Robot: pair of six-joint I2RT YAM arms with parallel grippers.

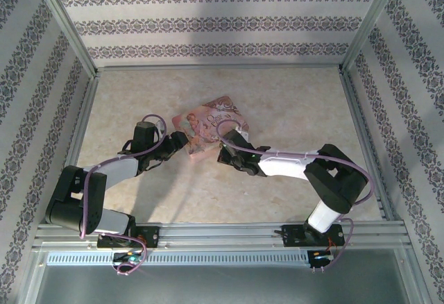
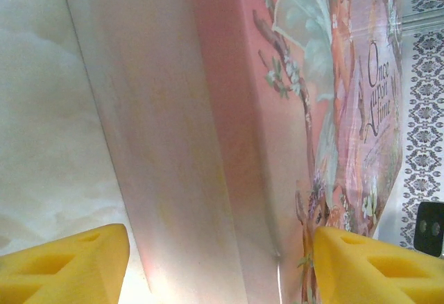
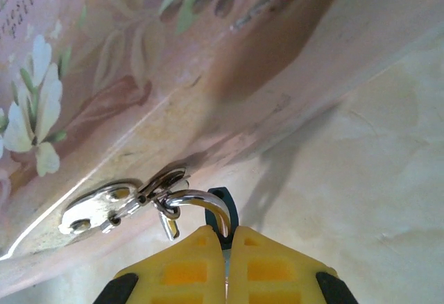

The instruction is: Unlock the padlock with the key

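My right gripper pinches the key just below the padlock, with the padlock's shackle hooked through the hasp, so it should back off and grab the padlock's dark blue body [image 3: 221, 207] from the side.
The padlock [image 3: 195, 198] shows a chrome shackle hooked through a small ring on the metal hasp [image 3: 97, 210] of the pink picture-printed box [image 1: 211, 127]. The padlock's dark blue body lies beside the shackle. My right gripper [image 3: 225, 238] is shut at the padlock, with its yellow fingers pressed together on the thin key just below the padlock's body. In the top view the right gripper [image 1: 223, 153] sits at the box's near edge. I cannot pick out the key in the top view. My left gripper [image 2: 220, 248] is open astride the box's [image 2: 243, 110] left end, with a sliver of table showing beside one finger.
The box [image 3: 139, 75] lies mid-table at an angle. Patterned walls and metal rails [image 1: 208, 234] close in the beige table [image 1: 291, 103]. Both forearms reach inward from the near edge towards the box.
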